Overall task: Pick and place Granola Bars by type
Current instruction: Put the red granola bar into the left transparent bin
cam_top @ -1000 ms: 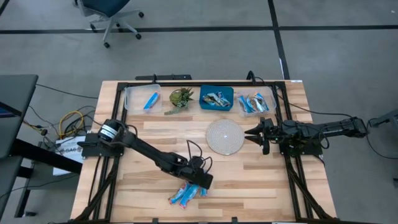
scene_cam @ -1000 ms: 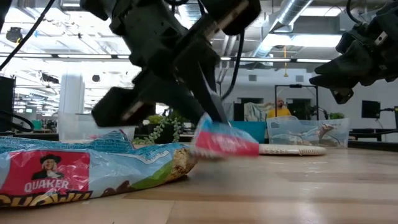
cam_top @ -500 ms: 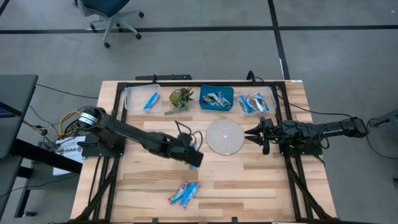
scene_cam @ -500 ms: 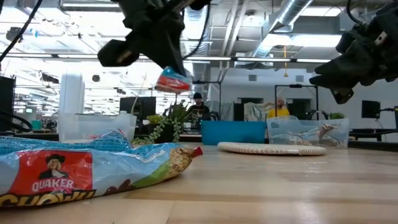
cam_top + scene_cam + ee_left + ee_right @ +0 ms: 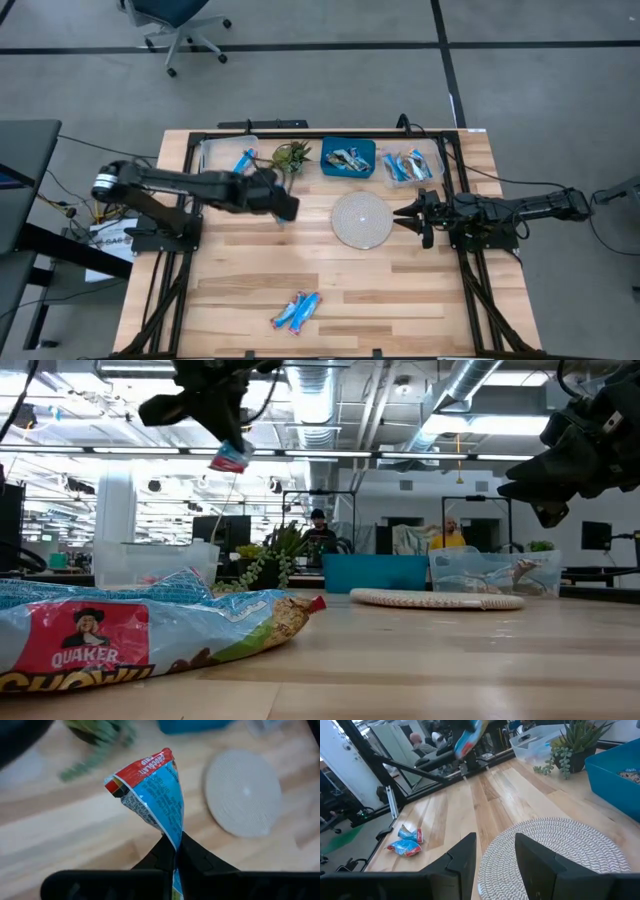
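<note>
Next, my left gripper lets go of the granola bar beside the blue bar in the clear bin (image 5: 230, 168) next to the plant.
My left gripper (image 5: 283, 207) hangs high over the table's far left part, shut on a blue granola bar with a red end (image 5: 152, 790), also in the low view as the bar (image 5: 231, 457). Two more bars (image 5: 297, 311) lie flat near the front edge. The clear left bin (image 5: 212, 160) holds one blue bar (image 5: 242, 161). The blue bin (image 5: 367, 157) and the clear right bin (image 5: 432, 162) each hold several bars. My right gripper (image 5: 495, 862) waits open at the right, at the round disc's edge. My left gripper pinches the bar between its two fingers at the wrapper's blue part (image 5: 174, 837), where the foil is squeezed narrow. The fingers slant down. The bar sticks out beyond the fingertips with its red end (image 5: 145, 767) farthest, lifted clear of the table.
A green plant (image 5: 291, 158) stands between the left bin and the blue bin. The pale round disc (image 5: 361, 220) lies mid-table. Bare wood stretches between the disc and the front edge. The room beyond shows desks and people.
My left gripper has risen from the near edge with one bar and swung toward the table's far left, toward the clear left bin, tipping less steeply downward. The bar is lifted clear. The two other bars have stayed near the front edge.
</note>
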